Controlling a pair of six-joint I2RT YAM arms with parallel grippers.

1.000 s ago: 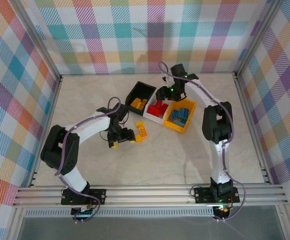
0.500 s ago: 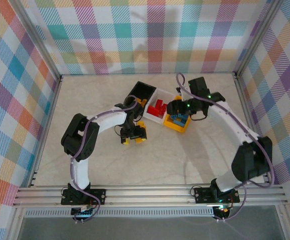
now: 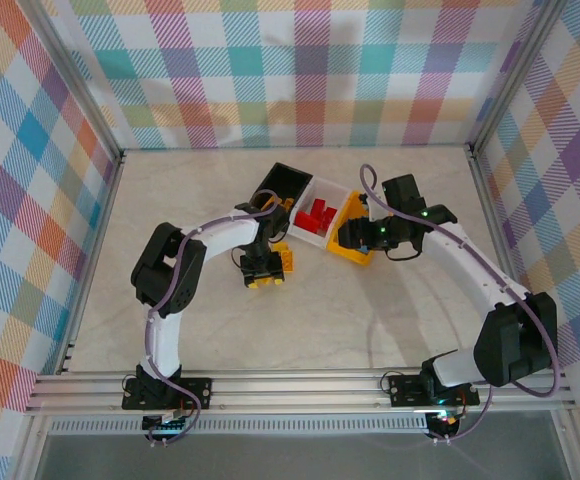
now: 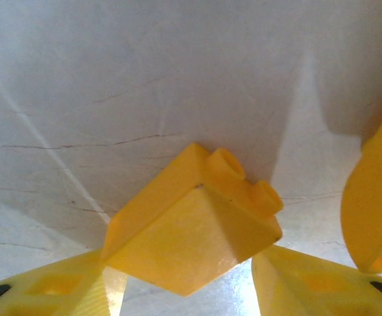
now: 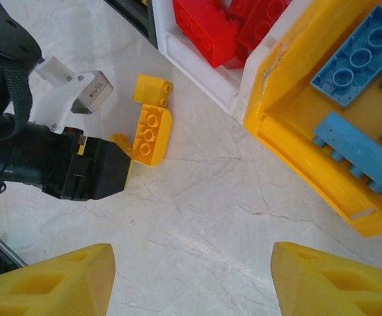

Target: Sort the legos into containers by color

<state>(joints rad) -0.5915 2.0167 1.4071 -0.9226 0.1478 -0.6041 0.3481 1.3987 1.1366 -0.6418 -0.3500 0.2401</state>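
Note:
The yellow lego sits at a slant with its corners toward the left gripper's fingers, so the robot should open that gripper, line it up and grip its flat sides (image 4: 154,199) before lifting.
A yellow lego (image 4: 197,224) lies on the table between the open fingers of my left gripper (image 4: 178,266), not yet gripped. From above, the left gripper (image 3: 263,272) sits just in front of the containers. The black bin (image 3: 288,180), the white bin (image 3: 326,188) with red legos (image 3: 317,215), and the yellow bin (image 5: 296,151) with blue legos (image 5: 355,59) stand in a row. My right gripper (image 5: 191,283) is open and empty above bare table at the yellow bin's near corner.
In the right wrist view, a curved yellow lego (image 5: 150,135) and a small yellow lego (image 5: 153,89) lie beside the left arm's black housing (image 5: 79,171). Another yellow piece (image 4: 375,210) is at the right of the left wrist view. Plaid walls enclose the table.
The left gripper moved right to the yellow lego and its jaws began closing in on it. The right gripper moved from over the white bin to the yellow bin's near corner.

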